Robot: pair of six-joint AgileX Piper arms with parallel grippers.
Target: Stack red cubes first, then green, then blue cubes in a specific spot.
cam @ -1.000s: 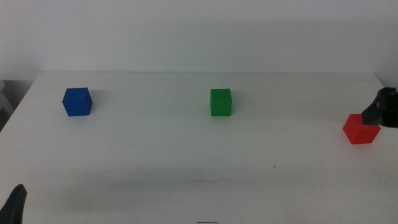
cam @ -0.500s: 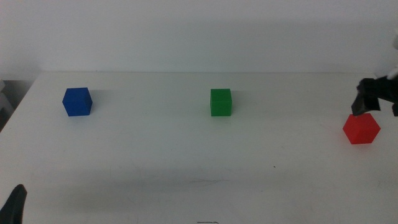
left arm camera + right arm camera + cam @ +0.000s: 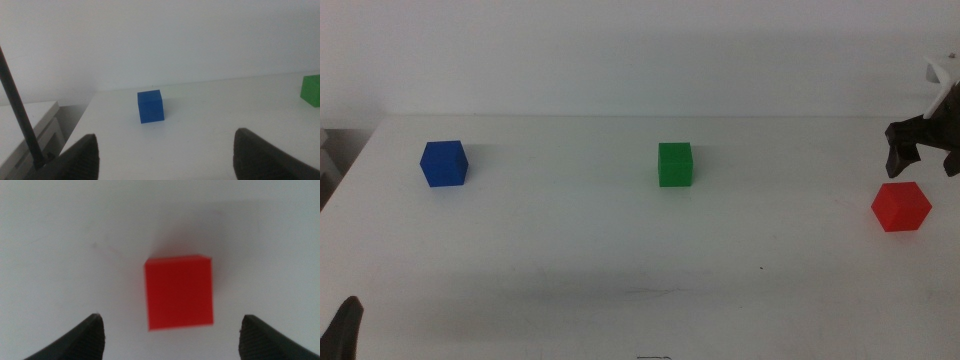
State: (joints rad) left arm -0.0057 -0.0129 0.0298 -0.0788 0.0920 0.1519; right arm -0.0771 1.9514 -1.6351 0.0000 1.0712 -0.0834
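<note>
My right gripper moves down to the red cube next and closes on its opposite sides [image 3: 883, 206] [image 3: 149, 294], because the red cube goes first in the stack.
The red cube [image 3: 901, 206] sits on the white table at the far right; it also shows in the right wrist view [image 3: 179, 292]. My right gripper [image 3: 923, 157] hangs open just above and behind it, clear of it, its jaws spread wider than the cube. The green cube [image 3: 675, 164] stands mid-table and shows at the edge of the left wrist view [image 3: 312, 90]. The blue cube [image 3: 444, 163] stands at the far left and shows in the left wrist view [image 3: 150, 106]. My left gripper [image 3: 165, 160] waits open and empty at the front left corner.
The white table [image 3: 620, 250] ends at a back edge against a pale wall. A grey-white stand [image 3: 25, 130] is beside the table's left edge.
My right gripper has risen off the red cube and moved back. The cube stays on the table. The left arm has not moved.
</note>
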